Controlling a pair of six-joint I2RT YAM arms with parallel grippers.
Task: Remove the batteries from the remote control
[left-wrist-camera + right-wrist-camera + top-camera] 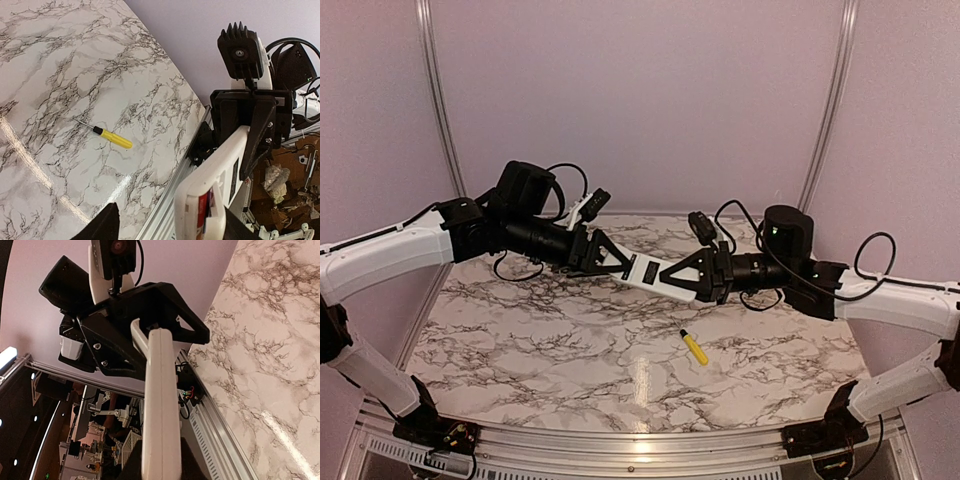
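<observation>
My left gripper should back off, because it is around the remote control's open compartment, and take the battery cover [676,291] away from the batteries.
The white remote control [655,272] hangs in the air between both grippers, plain back up. My right gripper [695,278] is shut on its right end; in the right wrist view [162,465] the dark fingers press both sides of the remote [160,405]. My left gripper [620,260] is at the other end. In the left wrist view the remote [220,170] lies against the right finger while the left finger [102,227] stands well apart, so the left gripper [170,227] is open. The red battery [202,215] shows in the open compartment, with a dark sliver [210,200] beside it.
A yellow-handled screwdriver [694,347] lies on the marble tabletop [540,340] below the remote, also in the left wrist view [112,137]. Metal rails edge the table at the front [640,445]. Cables loop off both wrists.
</observation>
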